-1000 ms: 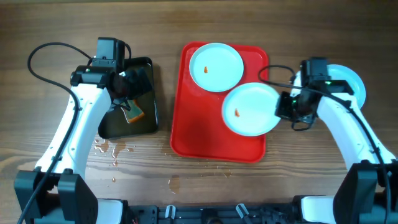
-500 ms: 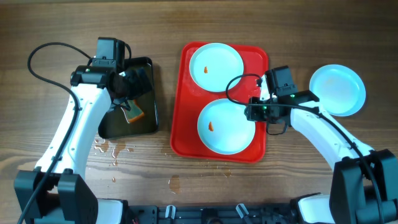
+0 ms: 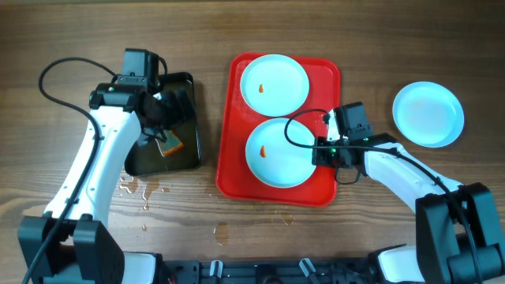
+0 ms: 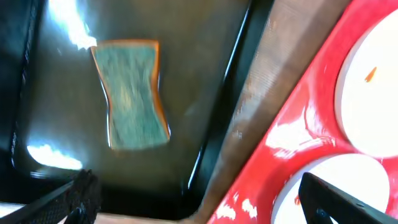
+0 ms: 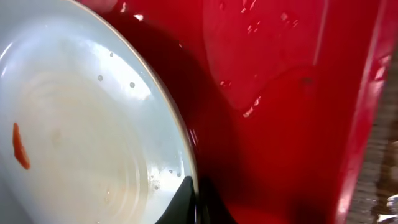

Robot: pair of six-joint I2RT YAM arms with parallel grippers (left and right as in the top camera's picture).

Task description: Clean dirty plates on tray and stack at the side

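The near plate in my right gripper is smeared, so my left gripper will take the sponge (image 3: 170,145) from the black tray and wipe it before stacking.
The red tray (image 3: 233,175) holds two plates. The far plate (image 3: 273,84) has an orange-red smear. The near plate (image 3: 280,154) has a smear left of centre. My right gripper (image 3: 321,149) is shut on this plate's right rim. In the right wrist view the fingers (image 5: 196,202) pinch the plate (image 5: 81,124) edge over the tray (image 5: 280,93). The third plate (image 3: 428,113) lies on the table at the right and shows no smear. My left gripper (image 3: 167,118) hovers open and empty over the black tray, fingers spread wide in the left wrist view (image 4: 199,199).
A black tray (image 3: 186,87) left of the red tray holds a green and orange sponge (image 3: 170,143), which also shows in the left wrist view (image 4: 130,93). Water drops lie on the wood (image 3: 142,189) in front of the black tray.
My right gripper has drawn the near plate left, from the tray's right edge to its middle. The plate at the far right has come fully into view. The left arm has not moved.
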